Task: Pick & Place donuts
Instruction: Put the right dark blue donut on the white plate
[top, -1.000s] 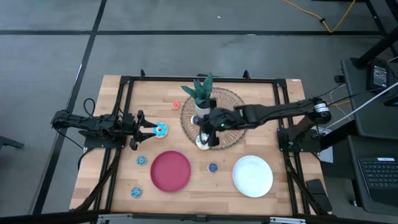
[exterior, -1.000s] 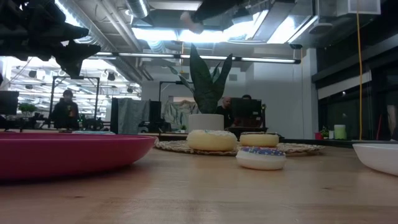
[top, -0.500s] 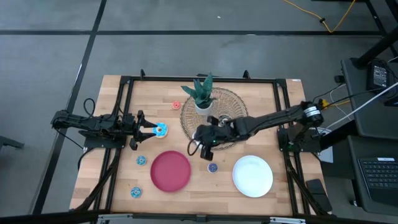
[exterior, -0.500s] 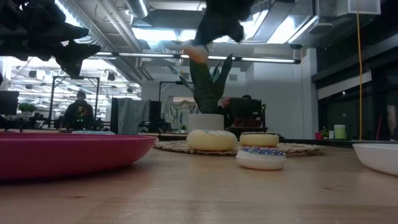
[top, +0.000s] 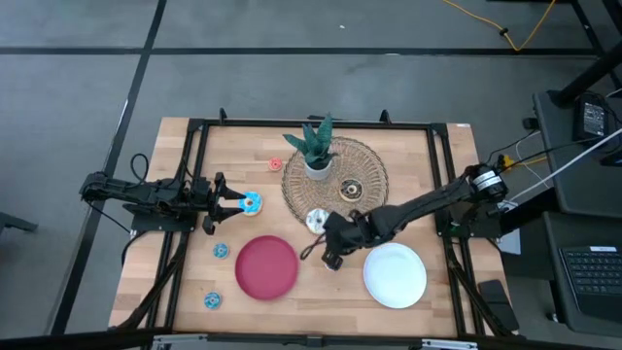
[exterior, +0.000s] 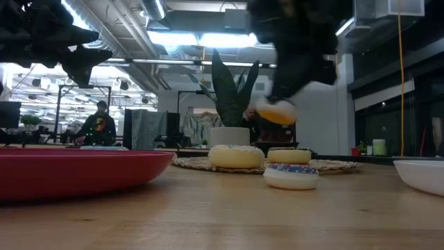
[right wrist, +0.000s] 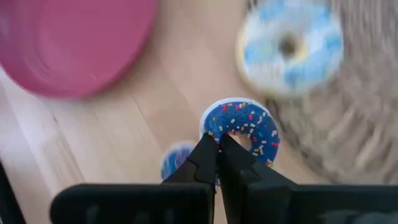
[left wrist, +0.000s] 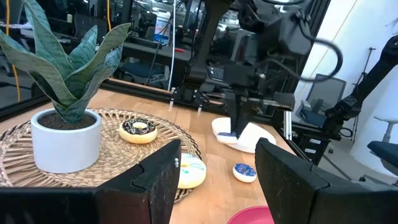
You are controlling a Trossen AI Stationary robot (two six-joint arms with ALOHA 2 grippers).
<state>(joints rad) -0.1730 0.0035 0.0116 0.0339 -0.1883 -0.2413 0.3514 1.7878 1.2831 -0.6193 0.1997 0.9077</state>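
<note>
My right gripper needs to place the small blue sprinkled donut, now held between the two plates, on the far part of the white plate (top: 397, 261).
My right gripper (top: 330, 255) hangs between the red plate (top: 267, 268) and the white plate (top: 396, 276), shut on a small blue sprinkled donut (right wrist: 241, 129). Below it a second small blue donut (exterior: 291, 176) lies on the table. A light-blue iced donut (right wrist: 289, 46) rests at the edge of the wicker mat (top: 369, 160), and a chocolate donut (top: 352, 190) lies on the mat. My left gripper (top: 236, 202) waits open at the table's left, with a blue donut (top: 252, 202) by its fingertips. Small donuts lie at the far left (top: 276, 164) and the near left (top: 222, 252), (top: 212, 300). My right gripper pinches the small blue donut by its rim (right wrist: 214, 129) at the free ends of its two fingers (right wrist: 200, 160). The fingers slant down from the table's right side. The donut (exterior: 276, 111) hangs clear above the table.
A potted plant (top: 313, 146) stands on the wicker mat's far part. A black frame (top: 194, 136) runs around the tabletop. People sit in the room beyond the table (exterior: 99, 125). Bare wood shows between the plates and the near edge (top: 330, 301).
My right gripper has come from above the mat toward the table's near edge and down, rolling about its own axis, with the small blue donut still in its shut fingers. It now hangs low over the second small blue donut between the plates.
</note>
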